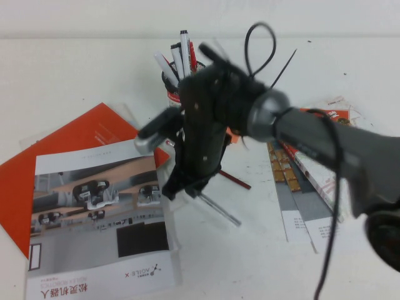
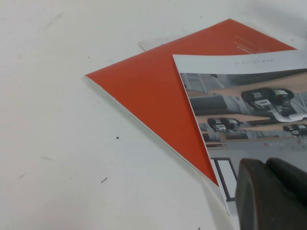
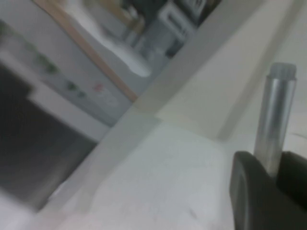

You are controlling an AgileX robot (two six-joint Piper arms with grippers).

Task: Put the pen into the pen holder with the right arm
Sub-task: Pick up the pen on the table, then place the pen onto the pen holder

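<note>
I need to use my right gripper to release the silver-grey pen, now slanted near the table's middle, among the white and red markers (image 1: 185, 71) in the black mesh pen holder.
The silver-grey pen (image 1: 220, 210) is held slanted over the table's middle in my right gripper (image 1: 182, 189). In the right wrist view the pen (image 3: 274, 120) stands between the two black fingers (image 3: 247, 191), which are shut on it. I cannot tell whether it is off the table. The black mesh pen holder (image 1: 172, 97), with its white label and red band, stands behind the right arm and is mostly hidden by it. My left gripper (image 2: 271, 191) is out of the high view. It hovers, shut and empty, over the corner of a brochure.
White markers and a red one (image 1: 183, 49) stick out of the holder. A dark-red pencil (image 1: 235, 180) lies right of the gripper. A grey brochure (image 1: 100, 215) on an orange booklet (image 1: 75, 134) lies at left, and printed papers (image 1: 309, 187) lie at right.
</note>
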